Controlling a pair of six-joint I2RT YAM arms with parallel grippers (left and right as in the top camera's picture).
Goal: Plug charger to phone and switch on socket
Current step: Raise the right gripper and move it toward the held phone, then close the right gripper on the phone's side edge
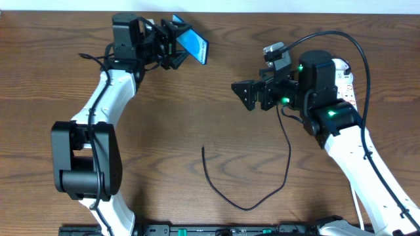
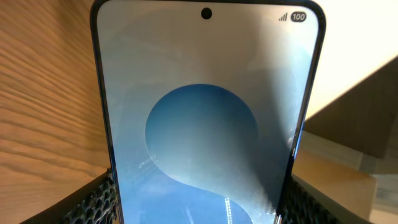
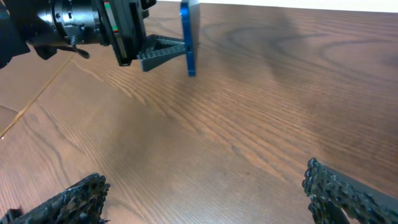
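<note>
Next, I move my right gripper to the phone's free lower end (image 1: 201,55) (image 3: 191,67), which sticks out from my left gripper, and close it there.
My left gripper (image 1: 178,44) is shut on the phone (image 1: 192,46) and holds it tilted above the table at the back. The phone's blue screen fills the left wrist view (image 2: 205,124), clamped between both fingers. In the right wrist view the phone (image 3: 189,37) is seen edge-on, held off the wood. My right gripper (image 1: 245,95) is open and empty, well right of the phone. The charger, a thin black cable (image 1: 252,196), lies curved on the table in front, its free end (image 1: 203,150) near the middle. The socket (image 1: 344,82) is partly hidden under my right arm.
The brown wooden table (image 1: 197,118) lies between the two grippers. The left arm's white link and black base (image 1: 85,157) stand at the left front. The right arm (image 1: 367,164) crosses the right front.
</note>
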